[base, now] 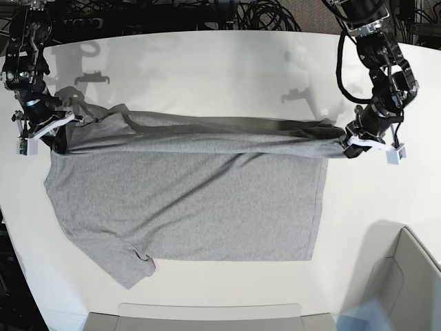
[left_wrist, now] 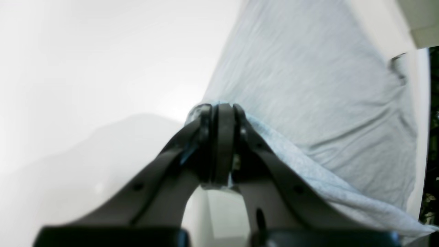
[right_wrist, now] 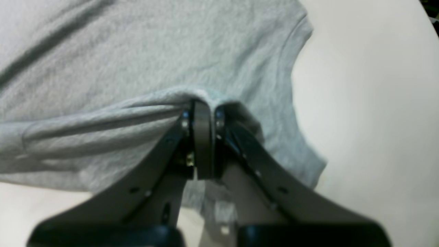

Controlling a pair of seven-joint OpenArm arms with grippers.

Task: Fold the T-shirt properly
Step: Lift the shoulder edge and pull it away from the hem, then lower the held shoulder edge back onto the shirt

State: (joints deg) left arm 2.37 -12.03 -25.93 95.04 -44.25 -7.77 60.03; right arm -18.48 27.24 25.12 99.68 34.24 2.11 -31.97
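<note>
The lifted fold on the flat grey cloth, now pulled taut near a sleeve, will be let go by my right gripper just inside the T-shirt's outer side corner (base: pixel 67 194) (right_wrist: pixel 251 17).
The heather-grey T-shirt (base: pixel 193 200) lies plain side up on the white table (base: pixel 207 69). Its far edge is lifted and pulled taut into a long ridge between the two grippers. At the base view's right end of that ridge, my left gripper (base: pixel 344 143) is shut on a bunched edge of the shirt. In the left wrist view its tips (left_wrist: pixel 223 109) pinch the fabric (left_wrist: pixel 308 85). At the other end, near a sleeve, my right gripper (base: pixel 65 121) is shut on a fold of the cloth. The right wrist view shows its tips (right_wrist: pixel 202 106) under the pinched fabric (right_wrist: pixel 137 51).
A grey bin (base: pixel 406 289) stands at the table's near right corner. A grey panel (base: pixel 207 317) runs along the front edge. Black cables (base: pixel 262 14) lie behind the table's far edge. One sleeve (base: pixel 131 269) sticks out at the near left.
</note>
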